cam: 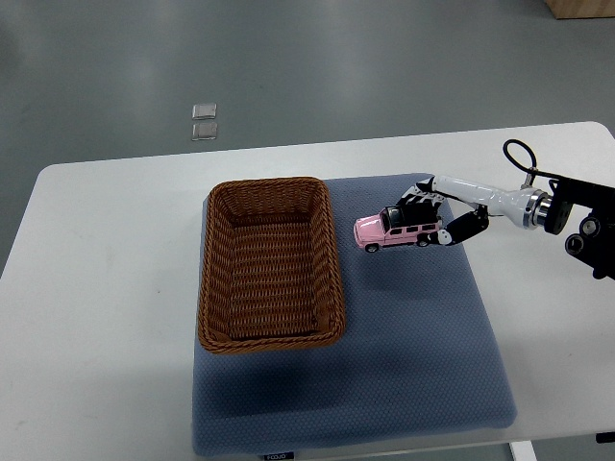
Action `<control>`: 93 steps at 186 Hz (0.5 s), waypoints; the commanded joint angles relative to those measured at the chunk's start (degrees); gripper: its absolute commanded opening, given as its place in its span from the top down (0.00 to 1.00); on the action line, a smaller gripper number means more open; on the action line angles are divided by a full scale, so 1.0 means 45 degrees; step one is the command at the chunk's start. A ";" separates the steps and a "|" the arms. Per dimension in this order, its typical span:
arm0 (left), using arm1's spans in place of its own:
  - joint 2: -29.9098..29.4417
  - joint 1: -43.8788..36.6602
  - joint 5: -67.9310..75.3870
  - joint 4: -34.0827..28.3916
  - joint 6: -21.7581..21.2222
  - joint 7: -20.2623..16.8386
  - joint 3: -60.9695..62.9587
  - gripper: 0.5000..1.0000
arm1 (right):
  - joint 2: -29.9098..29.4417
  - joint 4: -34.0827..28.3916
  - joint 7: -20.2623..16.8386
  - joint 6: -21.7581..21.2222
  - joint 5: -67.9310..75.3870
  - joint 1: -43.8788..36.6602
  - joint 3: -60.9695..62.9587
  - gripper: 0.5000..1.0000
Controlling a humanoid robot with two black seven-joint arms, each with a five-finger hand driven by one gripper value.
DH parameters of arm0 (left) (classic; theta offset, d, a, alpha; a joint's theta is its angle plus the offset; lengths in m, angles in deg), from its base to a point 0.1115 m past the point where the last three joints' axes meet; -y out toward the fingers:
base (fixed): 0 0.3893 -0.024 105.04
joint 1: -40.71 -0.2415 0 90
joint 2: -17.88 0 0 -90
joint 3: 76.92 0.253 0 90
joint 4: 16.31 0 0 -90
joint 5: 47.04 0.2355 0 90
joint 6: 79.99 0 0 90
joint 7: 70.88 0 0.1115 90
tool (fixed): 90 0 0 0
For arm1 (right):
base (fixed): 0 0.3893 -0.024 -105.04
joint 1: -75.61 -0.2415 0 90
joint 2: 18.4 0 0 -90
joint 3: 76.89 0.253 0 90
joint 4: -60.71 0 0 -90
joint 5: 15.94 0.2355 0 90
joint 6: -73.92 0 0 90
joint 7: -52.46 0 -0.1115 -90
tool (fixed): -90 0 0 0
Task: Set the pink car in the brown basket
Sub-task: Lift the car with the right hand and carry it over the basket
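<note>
My right gripper is going to release the pink car on the middle of the brown basket's woven bottom (273, 255).
A pink toy car (392, 230) with a black roof sits just right of the brown wicker basket (218, 279), over the blue-grey mat (423, 336). My right hand (430, 219) comes in from the right edge and has its fingers closed around the car's rear and roof. The car looks slightly raised or resting on the mat; I cannot tell which. The basket has nothing inside it. The left arm does not show.
The mat lies on a white table (96, 288) with its far edge near the top. Two small clear squares (204, 122) lie on the grey floor beyond the table. A wooden object (581, 8) shows at the top right corner.
</note>
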 commanded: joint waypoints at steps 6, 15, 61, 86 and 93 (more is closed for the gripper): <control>0.0000 0.0001 0.0000 0.0008 -0.0003 0.0000 -0.0007 0.00 | -0.0057 0.0001 0.0000 -0.0069 0.0009 -0.0334 0.0455 1.00; 0.0000 0.0001 0.0000 0.0008 -0.0003 0.0000 0.0013 0.00 | -0.0213 0.0020 -0.0020 -0.0088 0.0009 -0.0587 0.0455 1.00; 0.0000 0.0001 0.0000 0.0008 -0.0003 0.0000 0.0013 0.00 | -0.1971 0.0001 -0.0196 -0.0069 -0.0049 -0.1505 0.0435 1.00; 0.0000 0.0001 0.0000 0.0008 -0.0003 0.0000 0.0013 0.00 | -0.2889 0.0001 -0.0606 -0.0010 -0.0264 -0.1544 0.0240 1.00; 0.0000 0.0001 0.0000 -0.0011 -0.0003 0.0000 -0.0007 0.00 | -0.3240 0.0020 -0.0723 0.0010 -0.0303 -0.1622 0.0201 1.00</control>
